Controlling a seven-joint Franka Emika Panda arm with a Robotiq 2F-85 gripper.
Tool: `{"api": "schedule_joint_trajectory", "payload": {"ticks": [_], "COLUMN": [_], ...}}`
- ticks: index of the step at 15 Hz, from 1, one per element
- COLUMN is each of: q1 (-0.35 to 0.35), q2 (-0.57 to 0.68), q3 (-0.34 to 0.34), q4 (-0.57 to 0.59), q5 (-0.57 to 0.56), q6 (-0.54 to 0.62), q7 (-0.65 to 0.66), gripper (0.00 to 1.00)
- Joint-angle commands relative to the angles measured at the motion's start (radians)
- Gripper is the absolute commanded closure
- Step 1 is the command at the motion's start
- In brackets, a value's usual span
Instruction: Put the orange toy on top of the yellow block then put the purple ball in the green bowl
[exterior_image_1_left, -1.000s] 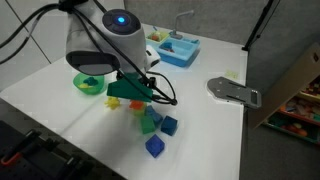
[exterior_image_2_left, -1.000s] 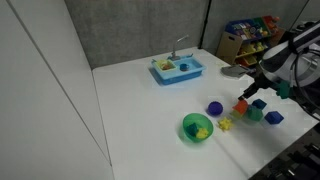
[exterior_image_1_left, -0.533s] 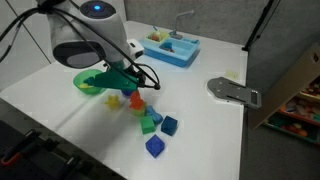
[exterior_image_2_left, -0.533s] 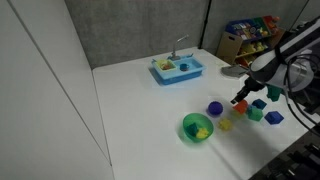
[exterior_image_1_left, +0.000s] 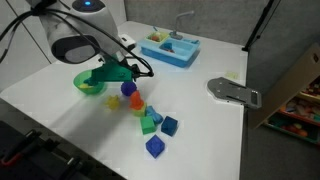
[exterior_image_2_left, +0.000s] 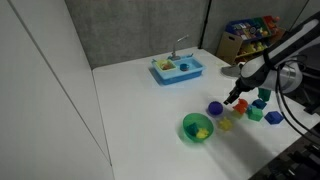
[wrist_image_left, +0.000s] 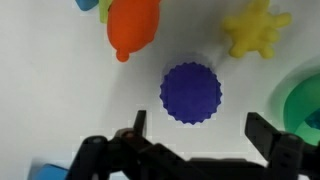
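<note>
Next, my gripper goes down to the purple ball's upper part (exterior_image_1_left: 128, 85) (wrist_image_left: 191, 94) and closes there, because the ball belongs in the green bowl.
The purple ball (wrist_image_left: 191, 92) lies on the white table, in the wrist view just ahead of my open, empty gripper (wrist_image_left: 200, 128) and between its two fingers. It also shows in both exterior views (exterior_image_1_left: 128, 88) (exterior_image_2_left: 214, 108). The orange toy (wrist_image_left: 133, 25) lies past it, next to a bit of yellow at the frame's top edge; I cannot tell whether it rests on the yellow block. It also shows in both exterior views (exterior_image_1_left: 136, 102) (exterior_image_2_left: 242, 106). The green bowl (exterior_image_1_left: 85, 82) (exterior_image_2_left: 197, 127) stands beside the ball, with a yellow piece inside.
A flat yellow star (wrist_image_left: 257, 28) lies near the ball. A green block (exterior_image_1_left: 148, 125) and blue blocks (exterior_image_1_left: 170, 125) (exterior_image_1_left: 154, 146) lie nearer the table's front. A blue toy sink (exterior_image_2_left: 178, 69) stands at the back. A grey metal plate (exterior_image_1_left: 232, 90) lies by the table edge.
My arm has moved away from the cluster of blocks toward the green bowl, and the gripper now hangs over the purple ball. The objects have not moved.
</note>
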Motion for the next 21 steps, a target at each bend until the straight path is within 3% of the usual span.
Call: {"api": "schedule_joint_trajectory", "payload": {"ticks": [1,11,12,21], "q1": [0.036,0.043,-0.013,-0.042], "q2": [0.060,0.213,0.225,0.276], "q3": [-0.036,-0.033,0.006,-0.001], "q4": [0.067,0.235,0.234,0.290], "q5": [-0.015,0.007,-0.133,-0.468], "q6": [0.007,-0.079,-0.070,-0.111], "q7": [0.017,0.041,0.161,0.533], "gripper": [0.00,0.00,0.00,0.00]}}
